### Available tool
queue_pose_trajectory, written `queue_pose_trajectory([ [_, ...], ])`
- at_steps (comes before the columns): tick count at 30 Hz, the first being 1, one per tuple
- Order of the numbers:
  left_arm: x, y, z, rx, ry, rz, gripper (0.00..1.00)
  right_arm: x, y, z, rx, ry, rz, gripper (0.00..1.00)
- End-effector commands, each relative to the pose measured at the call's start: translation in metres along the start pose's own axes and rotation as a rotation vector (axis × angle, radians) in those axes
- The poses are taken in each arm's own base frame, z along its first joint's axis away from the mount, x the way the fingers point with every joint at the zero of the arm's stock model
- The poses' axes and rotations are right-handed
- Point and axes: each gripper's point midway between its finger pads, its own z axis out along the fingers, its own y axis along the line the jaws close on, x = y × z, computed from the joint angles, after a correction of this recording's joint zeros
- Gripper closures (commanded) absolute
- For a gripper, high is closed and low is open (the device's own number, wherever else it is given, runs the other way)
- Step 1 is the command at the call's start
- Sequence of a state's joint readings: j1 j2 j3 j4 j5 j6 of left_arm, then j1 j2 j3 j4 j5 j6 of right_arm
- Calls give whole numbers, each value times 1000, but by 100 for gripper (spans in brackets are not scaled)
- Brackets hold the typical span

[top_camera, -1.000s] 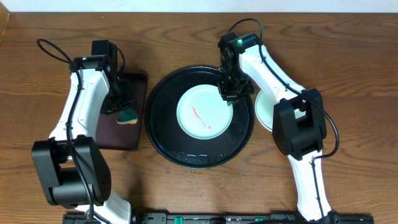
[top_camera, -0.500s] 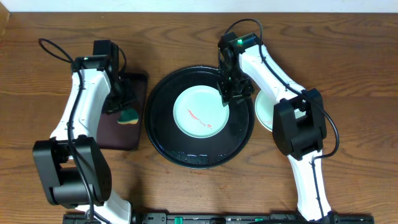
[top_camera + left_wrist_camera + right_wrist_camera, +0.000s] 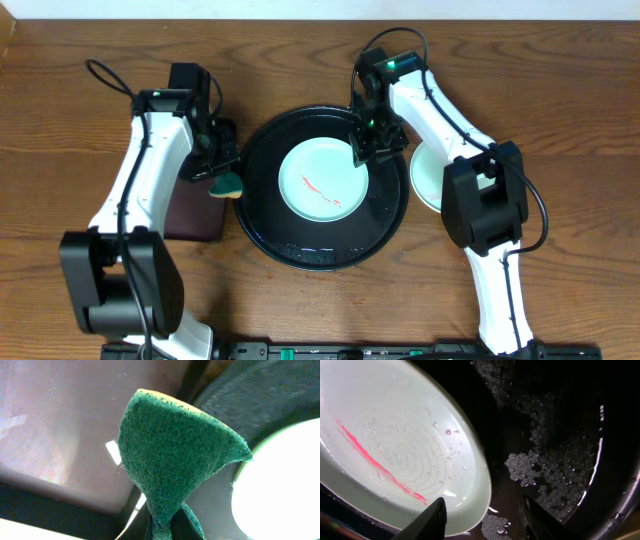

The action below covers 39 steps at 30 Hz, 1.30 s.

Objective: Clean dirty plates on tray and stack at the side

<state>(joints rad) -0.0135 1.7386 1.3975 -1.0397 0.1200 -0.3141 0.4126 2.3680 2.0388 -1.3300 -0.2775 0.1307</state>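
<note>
My right gripper needs to pinch the plate's rim [image 3: 487, 494] and hold it still before my left gripper scrubs, as the red-streaked plate lies loose in the black tray.
A mint-blue plate [image 3: 322, 181] with a red streak lies in the round black tray [image 3: 265, 222]; it also shows in the right wrist view [image 3: 395, 455]. My right gripper [image 3: 374, 147] is open at the plate's right rim, its fingers [image 3: 485, 515] straddling the rim over the wet tray floor [image 3: 555, 435]. My left gripper [image 3: 217, 170] is shut on a green sponge [image 3: 227, 185] at the tray's left edge; the sponge fills the left wrist view [image 3: 175, 460]. A second mint plate [image 3: 425, 182] lies on the table right of the tray, partly under my right arm. The yellow plate is out of view.
A dark brown rectangular tray [image 3: 190, 215] lies left of the black tray, under my left arm. Soapy foam patches [image 3: 540, 475] lie on the black tray's floor. The wooden table [image 3: 560, 120] extends right and in front.
My left gripper has carried the sponge right, from over the brown tray to the black tray's left edge. The plate shifted slightly left. My right gripper stayed at the plate's rim.
</note>
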Motion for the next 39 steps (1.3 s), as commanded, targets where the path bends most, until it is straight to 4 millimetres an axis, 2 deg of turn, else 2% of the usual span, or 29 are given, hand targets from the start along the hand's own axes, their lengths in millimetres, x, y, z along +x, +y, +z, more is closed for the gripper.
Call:
queue_pose_trajectory([
  [1,4,-15,-21,82,-34,22,92,-2,-3,-11,-34,-22,-26,54],
  [10,21,-48,-22,102,-29,115,93,-9,-9,-14,-49,-48,-48,54],
  [14,24,-60,-21,113,-38,133,92,-20,-3,-4,-50,-93,-99,56],
  [18,21,-64,-22,116,-57,128,92,-28,6,11,-46,-132,-227,60],
  [21,17,-64,-22,109,-75,128,93,-30,9,23,-44,-148,-267,68],
  [25,15,-65,-22,113,-82,129,93,-28,11,33,-45,-145,-273,95],
  [26,15,-65,-22,113,-82,129,93,-28,11,33,-45,-143,-270,99],
  [30,14,-65,-22,115,-86,129,92,-28,11,33,-49,-142,-220,99],
  [33,14,-66,-22,116,-89,130,93,-24,10,34,-55,-124,-94,99],
  [37,12,-66,-22,116,-95,130,92,-6,9,36,-60,-42,178,99],
  [39,10,-62,-21,92,-105,121,93,4,22,36,-107,5,196,99],
])
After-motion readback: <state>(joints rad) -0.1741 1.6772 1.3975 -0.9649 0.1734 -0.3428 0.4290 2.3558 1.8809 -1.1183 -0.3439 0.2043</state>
